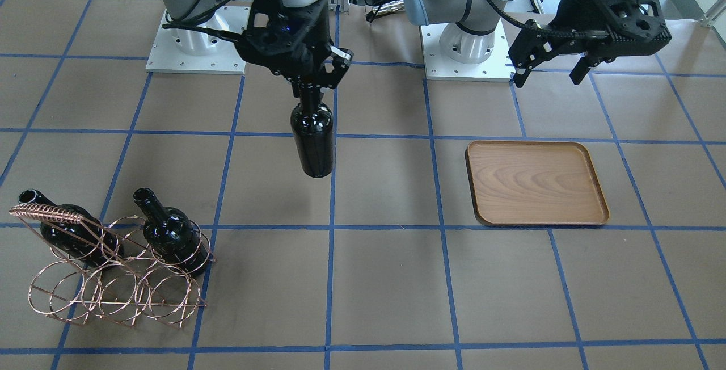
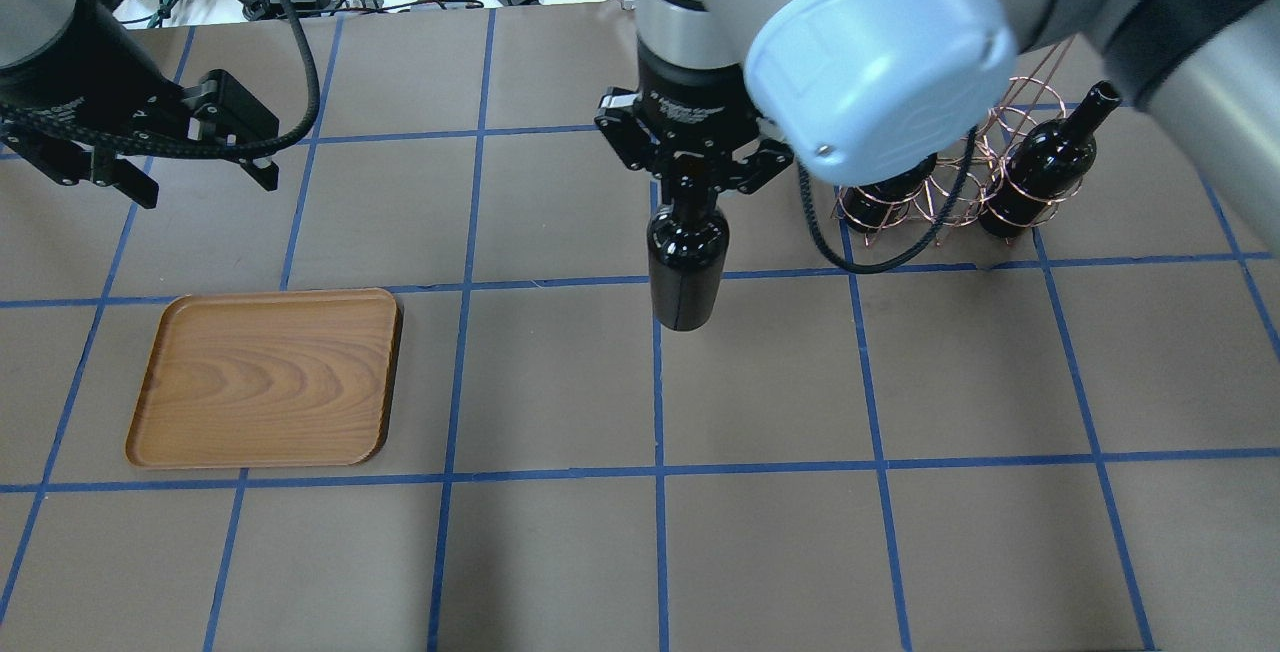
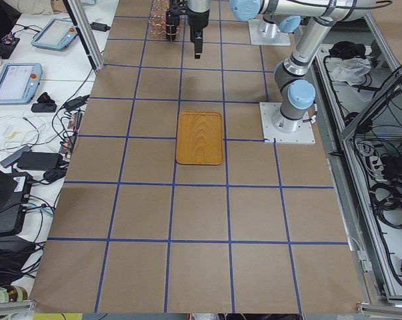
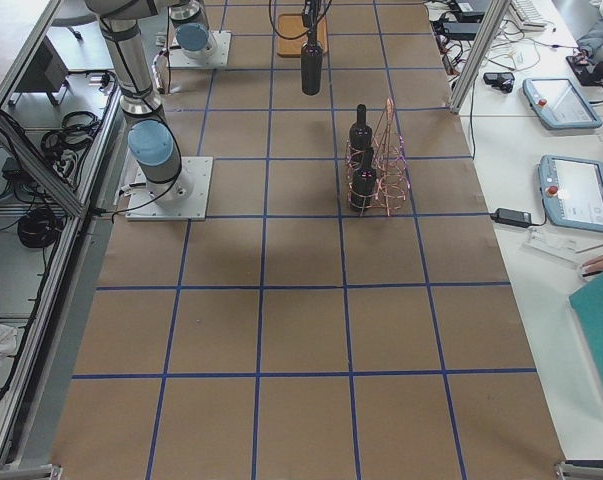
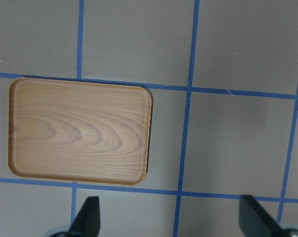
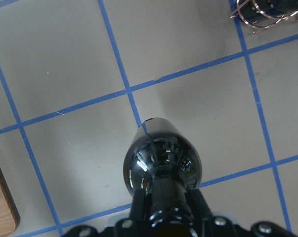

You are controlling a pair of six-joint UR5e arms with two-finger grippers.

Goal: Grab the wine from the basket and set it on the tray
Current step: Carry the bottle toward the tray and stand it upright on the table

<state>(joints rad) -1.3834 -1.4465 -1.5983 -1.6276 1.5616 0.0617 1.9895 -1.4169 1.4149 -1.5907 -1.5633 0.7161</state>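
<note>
My right gripper should stand the wine bottle on the bare table inside the blue tape square (image 1: pixel 375 190) (image 6: pixel 98 143) next to the tray.
My right gripper (image 1: pixel 312 85) is shut on the neck of a near-black wine bottle (image 1: pixel 312 143), which hangs upright above the table's middle; it also shows in the overhead view (image 2: pixel 685 267) and the right wrist view (image 6: pixel 161 163). The copper wire basket (image 1: pixel 113 285) stands on the robot's right side and holds two more bottles (image 1: pixel 173 239) (image 1: pixel 68 234). The wooden tray (image 1: pixel 536 183) lies empty on the robot's left side; it also shows in the overhead view (image 2: pixel 265 377) and the left wrist view (image 5: pixel 79 131). My left gripper (image 1: pixel 553 72) is open and empty, high behind the tray.
The table is brown paper with a blue tape grid. The two arm bases (image 1: pixel 195 46) (image 1: pixel 465 52) stand at the robot's edge. The basket (image 2: pixel 960 172) is partly hidden by my right arm in the overhead view. A desk with tablets stands along the table's front side, opposite the arm bases.
</note>
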